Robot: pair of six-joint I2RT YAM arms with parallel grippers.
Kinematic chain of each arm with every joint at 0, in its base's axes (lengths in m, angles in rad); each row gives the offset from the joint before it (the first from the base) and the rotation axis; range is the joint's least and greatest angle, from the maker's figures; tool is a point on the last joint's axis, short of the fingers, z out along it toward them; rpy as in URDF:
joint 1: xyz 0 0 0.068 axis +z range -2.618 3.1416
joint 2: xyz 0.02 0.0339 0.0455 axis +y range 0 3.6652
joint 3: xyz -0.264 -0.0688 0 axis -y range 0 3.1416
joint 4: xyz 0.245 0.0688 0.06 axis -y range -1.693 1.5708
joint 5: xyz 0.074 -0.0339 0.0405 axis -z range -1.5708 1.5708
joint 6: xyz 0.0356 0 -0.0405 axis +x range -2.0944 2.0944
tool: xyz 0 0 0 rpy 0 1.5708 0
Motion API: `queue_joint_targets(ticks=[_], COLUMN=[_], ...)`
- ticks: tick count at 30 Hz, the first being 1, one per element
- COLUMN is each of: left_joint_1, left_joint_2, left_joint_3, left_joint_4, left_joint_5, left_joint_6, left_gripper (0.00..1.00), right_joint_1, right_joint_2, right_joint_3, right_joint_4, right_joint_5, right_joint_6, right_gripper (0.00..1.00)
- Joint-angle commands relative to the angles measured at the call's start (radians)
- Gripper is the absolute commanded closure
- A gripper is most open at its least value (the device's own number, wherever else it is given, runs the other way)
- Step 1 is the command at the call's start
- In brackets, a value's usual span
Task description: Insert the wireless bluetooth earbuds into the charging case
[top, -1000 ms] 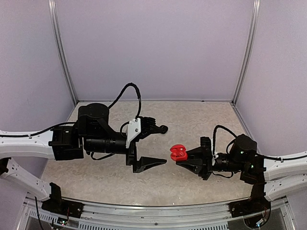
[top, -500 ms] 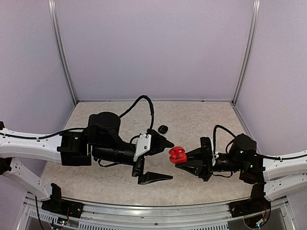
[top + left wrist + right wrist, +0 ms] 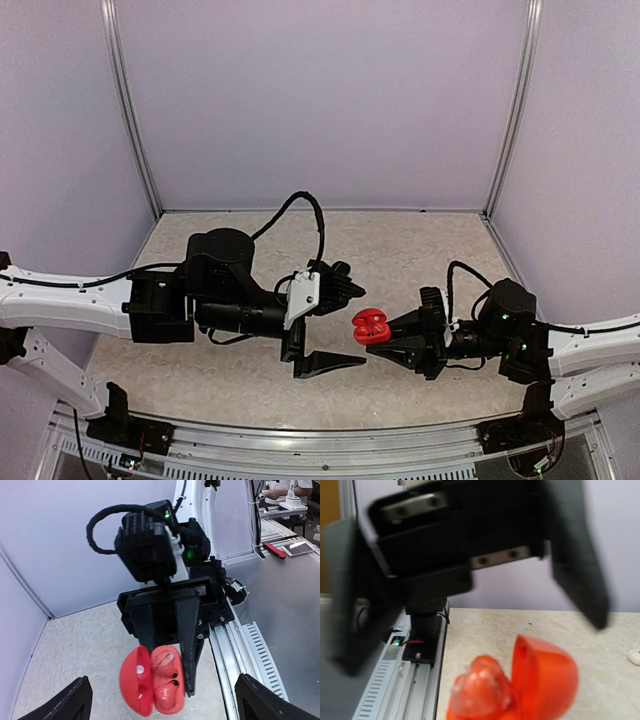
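Observation:
The robot's right gripper needs to release the red charging case on the table [image 3: 366,301] just in front of the black pebble-shaped thing.
The red charging case [image 3: 371,324] hangs above the table with its lid open, and my right gripper [image 3: 380,336] is shut on its base. In the left wrist view the case [image 3: 150,680] shows two glossy red shapes in its wells, probably earbuds, with a right finger [image 3: 189,645] alongside. My left gripper [image 3: 343,325] stands wide open just left of the case, its fingertips [image 3: 75,700] spread at the frame's bottom corners and nothing between them. The right wrist view shows the case [image 3: 540,680] close and blurred.
A small black pebble-shaped thing [image 3: 343,268] lies on the table by the left gripper's upper finger. A small white object [image 3: 635,656] sits on the table at the right edge of the right wrist view. The rail [image 3: 330,445] runs along the near edge.
My left arm has swung right and forward, bringing its open gripper up beside the red case. The right gripper has stayed almost still, shut on the case.

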Motion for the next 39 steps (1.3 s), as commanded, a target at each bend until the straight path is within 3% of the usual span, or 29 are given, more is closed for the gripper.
queue_joint_targets(ticks=[1, 14, 28, 33, 39], left_joint_1=[0.033, -0.027, -0.133, -0.188, -0.196], left_joint_2=[-0.011, 0.024, 0.009, 0.038, 0.038], left_joint_3=[-0.012, 0.014, -0.005, -0.004, -0.014], left_joint_4=[0.026, 0.004, 0.023, 0.025, 0.036], left_joint_5=[-0.028, 0.056, -0.174, -0.319, -0.324], left_joint_6=[-0.033, 0.044, 0.2, 0.293, 0.299], left_gripper=[0.01, 0.1, 0.17, 0.2, 0.22], right_joint_1=[0.002, 0.0, -0.036, -0.051, -0.051], right_joint_2=[-0.003, -0.017, 0.007, 0.04, 0.065], right_joint_3=[0.02, 0.007, -0.014, -0.001, -0.012], right_joint_4=[0.04, 0.054, 0.135, 0.145, 0.168], right_joint_5=[-0.04, 0.01, 0.023, 0.016, -0.025], right_joint_6=[-0.003, 0.03, 0.207, 0.318, 0.322], right_gripper=[1.0, 1.0, 1.0, 1.0, 1.0])
